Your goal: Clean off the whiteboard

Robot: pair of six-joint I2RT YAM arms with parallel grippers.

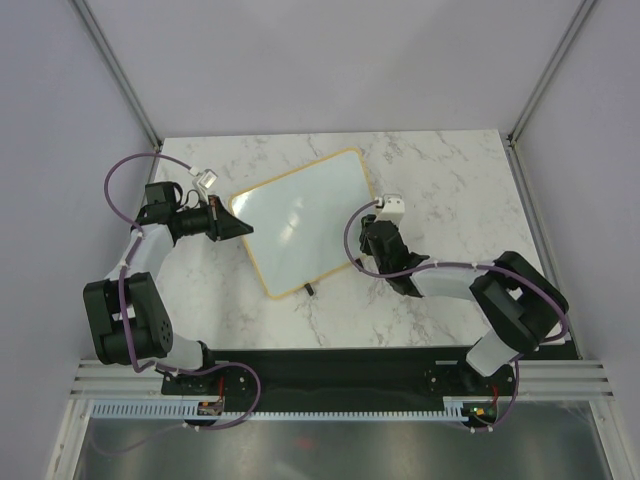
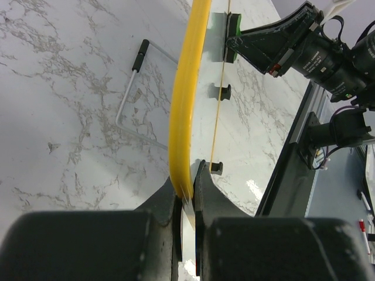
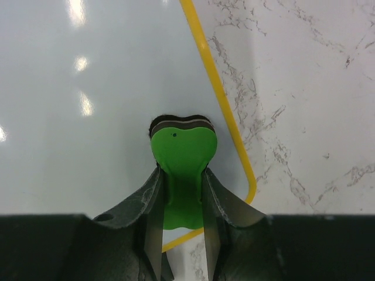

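Observation:
My right gripper is to let go of the green eraser on the bare marble table (image 1: 437,248), a little way out from the rounded corner of the whiteboard.
The whiteboard (image 1: 300,222), glossy white with a yellow-tan frame, lies at an angle in the middle of the marble table. I see no writing on it. My left gripper (image 1: 238,226) is shut on its left edge. In the left wrist view the jaws (image 2: 187,193) pinch the yellow frame (image 2: 186,99), seen edge-on. My right gripper (image 1: 377,240) is shut on a green eraser (image 3: 183,153) and presses it onto the board surface (image 3: 88,70) near the rounded corner of the frame (image 3: 218,82). The eraser also shows in the left wrist view (image 2: 234,29).
A thin wire stand with a black tip (image 2: 139,58) sticks out beneath the board, and small black feet (image 2: 221,91) show under it. Two black feet (image 1: 308,290) poke out at the board's near edge. Grey walls enclose the marble table (image 1: 450,180).

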